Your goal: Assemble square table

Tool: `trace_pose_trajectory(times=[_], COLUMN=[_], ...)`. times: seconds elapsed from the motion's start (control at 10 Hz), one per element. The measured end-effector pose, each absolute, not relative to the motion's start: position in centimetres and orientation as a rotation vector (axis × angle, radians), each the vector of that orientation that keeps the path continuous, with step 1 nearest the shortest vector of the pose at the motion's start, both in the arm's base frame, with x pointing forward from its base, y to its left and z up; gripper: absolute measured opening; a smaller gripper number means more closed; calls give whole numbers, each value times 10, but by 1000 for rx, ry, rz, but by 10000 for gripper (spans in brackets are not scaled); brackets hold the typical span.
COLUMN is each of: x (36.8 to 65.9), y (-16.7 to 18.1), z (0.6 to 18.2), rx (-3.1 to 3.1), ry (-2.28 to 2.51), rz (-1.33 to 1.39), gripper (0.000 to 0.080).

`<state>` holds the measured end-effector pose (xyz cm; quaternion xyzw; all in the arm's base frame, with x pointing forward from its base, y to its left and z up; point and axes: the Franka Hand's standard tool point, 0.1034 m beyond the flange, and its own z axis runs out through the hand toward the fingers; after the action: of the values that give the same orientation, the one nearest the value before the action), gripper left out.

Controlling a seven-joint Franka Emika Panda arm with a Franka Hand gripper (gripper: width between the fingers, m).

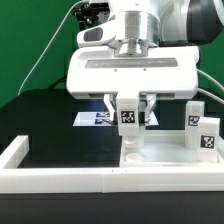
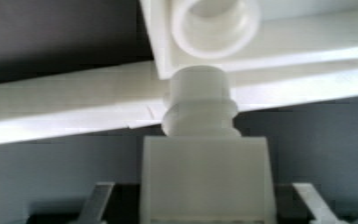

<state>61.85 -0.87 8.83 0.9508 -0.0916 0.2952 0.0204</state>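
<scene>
My gripper will let go of the tagged leg standing upright in the white table slab's corner hole (image 1: 131, 156) (image 2: 213, 24), near the front side.
My gripper (image 1: 130, 116) is shut on a short white tagged leg (image 1: 128, 116) and holds it upright just above the white square table slab (image 1: 150, 160), which lies at the front against the border wall. In the wrist view the leg (image 2: 204, 160) fills the space between my fingers (image 2: 108, 196). Its narrow tip (image 2: 201, 100) points toward the slab's corner hole (image 2: 211, 25) and stops short of it. Two more tagged legs (image 1: 192, 115) (image 1: 207, 140) stand at the exterior view's right.
A long low white border wall (image 1: 60, 180) runs along the front and up the exterior view's left, and shows as a pale band in the wrist view (image 2: 60, 105). The marker board (image 1: 98, 118) lies behind my gripper on the black table.
</scene>
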Motion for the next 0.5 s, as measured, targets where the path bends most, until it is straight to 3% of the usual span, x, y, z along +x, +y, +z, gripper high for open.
trace_pose_trajectory(times=[0.5], x=[609], y=[-4], z=[63], rx=[2953], ry=[-272], rz=[871], gripper=[290])
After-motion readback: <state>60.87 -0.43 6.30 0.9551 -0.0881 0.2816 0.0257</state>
